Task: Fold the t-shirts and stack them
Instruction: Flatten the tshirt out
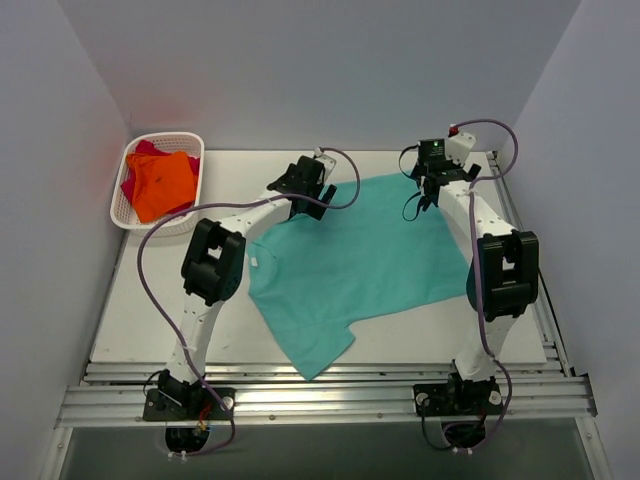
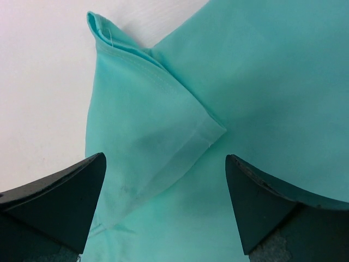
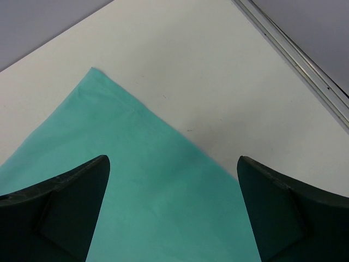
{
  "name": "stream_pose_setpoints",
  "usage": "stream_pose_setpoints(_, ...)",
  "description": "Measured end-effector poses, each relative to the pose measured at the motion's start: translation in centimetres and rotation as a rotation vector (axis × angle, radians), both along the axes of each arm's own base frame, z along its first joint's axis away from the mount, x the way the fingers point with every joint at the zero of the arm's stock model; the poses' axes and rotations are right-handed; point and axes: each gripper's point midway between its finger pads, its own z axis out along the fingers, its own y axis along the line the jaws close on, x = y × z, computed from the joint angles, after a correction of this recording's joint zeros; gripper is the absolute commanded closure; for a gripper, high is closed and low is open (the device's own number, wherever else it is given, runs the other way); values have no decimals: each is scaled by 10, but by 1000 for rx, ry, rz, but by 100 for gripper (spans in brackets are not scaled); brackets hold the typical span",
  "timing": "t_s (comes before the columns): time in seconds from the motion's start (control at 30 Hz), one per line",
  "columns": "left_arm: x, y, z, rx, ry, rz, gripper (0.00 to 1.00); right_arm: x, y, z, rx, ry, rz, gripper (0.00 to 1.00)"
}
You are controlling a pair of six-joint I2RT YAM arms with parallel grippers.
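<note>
The sleeve is doubled back over the teal-green t-shirt, so next my left gripper pinches the sleeve's hem (image 2: 193,152) and pulls it out toward the basket before I fold.
A teal-green t-shirt (image 1: 360,260) lies spread flat over the middle of the table. Its sleeve (image 2: 147,120) is folded over under my left gripper (image 1: 305,190), which hovers open above the shirt's far left part (image 2: 166,180). My right gripper (image 1: 432,180) hangs open over the shirt's far right corner (image 3: 98,87), with only flat cloth (image 3: 173,185) between its fingers. An orange t-shirt (image 1: 163,185) lies on a magenta-red t-shirt (image 1: 140,160) in the basket.
A white lattice basket (image 1: 130,215) stands at the table's far left corner. Metal rails (image 3: 305,65) run along the right table edge and the near edge (image 1: 320,385). Grey walls enclose the table on three sides.
</note>
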Motion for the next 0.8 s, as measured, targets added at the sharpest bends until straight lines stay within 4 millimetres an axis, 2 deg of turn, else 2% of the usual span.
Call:
stream_pose_setpoints(0.2,4,-3,-11,-5,14,-7,0,0,-2,0,-1,-1,-3,0)
stream_pose_setpoints(0.67,6,6,-38,-18,65,13,0,1,-8,-7,-2,10,-15,0)
stream_pose_setpoints(0.8,7,3,-39,-30,64,9,8,2,-8,-13,-4,24,-15,1)
